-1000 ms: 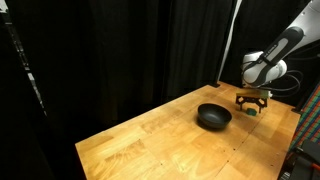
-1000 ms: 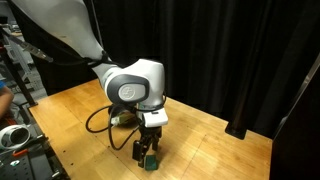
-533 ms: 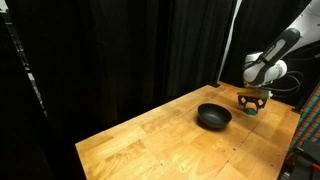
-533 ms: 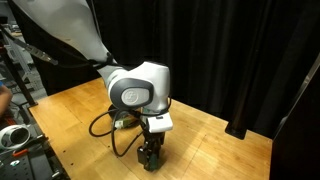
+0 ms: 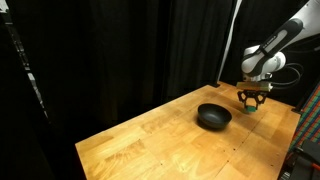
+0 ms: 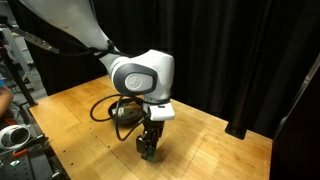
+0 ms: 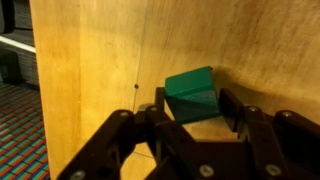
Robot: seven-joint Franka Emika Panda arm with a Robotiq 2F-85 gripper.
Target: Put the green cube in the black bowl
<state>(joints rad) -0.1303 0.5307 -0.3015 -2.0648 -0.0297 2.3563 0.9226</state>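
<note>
The green cube, held just above the wooden tabletop, will be released from above the black bowl [image 5: 219, 121] and drop into it, well off its middle.
In the wrist view the green cube [image 7: 190, 93] sits between the two black fingers of my gripper [image 7: 193, 104], which is shut on it just above the wooden tabletop. In an exterior view the gripper [image 5: 250, 103] hangs at the far right end of the table with the cube [image 5: 250, 109] as a small green speck at its tips. The black bowl [image 5: 213, 116] rests on the table a short way to the left of the gripper. Seen from the opposite side, the gripper [image 6: 149, 150] points down and its fingers mostly hide the cube; the bowl shows behind the gripper there.
The wooden table [image 5: 150, 140] is ringed by black curtains [image 5: 120, 50]. A cable loop [image 6: 108, 110] hangs beside the wrist. Equipment [image 6: 15, 135] stands off one table edge, and more gear [image 5: 305, 150] sits at another.
The jaws have closed from wide open onto the green cube. The gripper has risen a little off the table with the cube in it.
</note>
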